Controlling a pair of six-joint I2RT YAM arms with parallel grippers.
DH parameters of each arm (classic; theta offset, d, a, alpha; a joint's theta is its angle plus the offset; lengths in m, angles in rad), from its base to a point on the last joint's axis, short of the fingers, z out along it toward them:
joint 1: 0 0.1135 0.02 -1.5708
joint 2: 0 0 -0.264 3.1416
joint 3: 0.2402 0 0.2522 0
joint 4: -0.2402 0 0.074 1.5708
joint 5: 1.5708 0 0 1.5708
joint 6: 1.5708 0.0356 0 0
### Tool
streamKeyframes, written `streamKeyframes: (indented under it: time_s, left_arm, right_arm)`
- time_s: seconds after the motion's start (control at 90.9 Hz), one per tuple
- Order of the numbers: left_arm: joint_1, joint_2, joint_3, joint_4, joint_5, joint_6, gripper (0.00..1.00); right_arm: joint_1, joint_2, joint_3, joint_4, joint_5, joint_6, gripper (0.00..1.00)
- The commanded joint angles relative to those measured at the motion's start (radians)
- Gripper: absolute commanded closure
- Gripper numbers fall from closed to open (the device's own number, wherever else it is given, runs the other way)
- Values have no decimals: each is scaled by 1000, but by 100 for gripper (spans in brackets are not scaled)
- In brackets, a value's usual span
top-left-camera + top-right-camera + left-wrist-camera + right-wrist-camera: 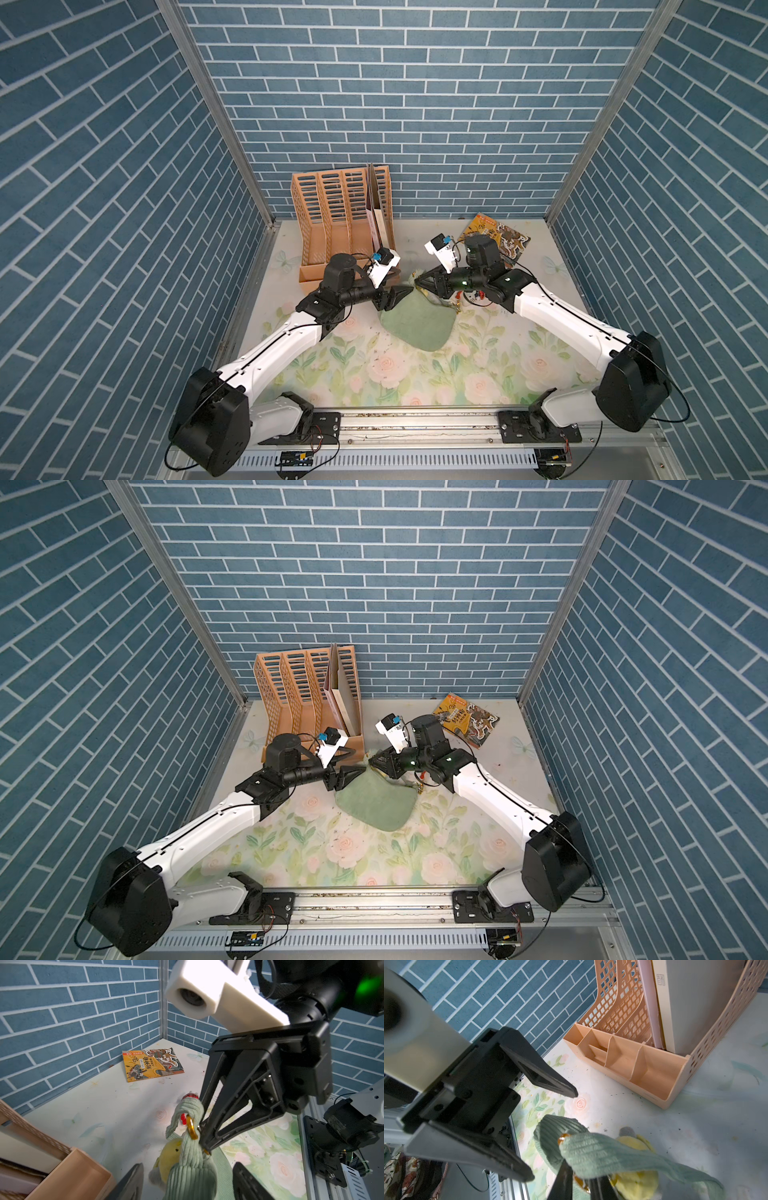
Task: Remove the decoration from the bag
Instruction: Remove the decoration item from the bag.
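Note:
My left gripper should grab the strap (191, 1160) below the gold clasp and pull it free, since the strap runs through that clasp in my right gripper.
The sage-green corduroy bag (419, 328) lies mid-table, its strap end (187, 1109) lifted. A yellow plush decoration (168, 1157) with a grey part hangs beside that strap end, below a gold clasp (191, 1128). My right gripper (204, 1146) is shut on the gold clasp, fingers close together (581, 1176). My left gripper (188, 1167) is open, with the strap end and the plush (635, 1186) between its wide-spread fingers (131, 1182), neither finger touching them. In both top views the two grippers (405, 293) (417, 281) meet tip to tip at the bag's far corner (365, 771).
An orange file rack (340, 216) holding folders stands at the back left, close behind the left gripper. A picture book (496, 239) lies flat at the back right. Small red trinkets (458, 296) lie at the bag's right end. Blue brick walls enclose three sides.

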Motion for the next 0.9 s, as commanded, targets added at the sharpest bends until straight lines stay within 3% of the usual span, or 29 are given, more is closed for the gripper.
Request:
streamKeyframes:
  time_s: [0.0, 0.33, 0.693, 0.891]
  left_arm:
    - [-27, 10, -20, 43, -39, 84, 29]
    - [-34, 38, -19, 5, -61, 149, 43]
    - [-49, 13, 12, -28, -42, 142, 85]
    - [-67, -12, 27, -49, -3, 123, 99]
  right_arm:
    - [-4, -10, 34, -37, -48, -16, 82]
    - [-4, -3, 62, -109, -83, -52, 82]
    - [-4, 7, 75, -131, -9, -68, 83]
    - [-3, 2, 72, -68, 94, -45, 84]
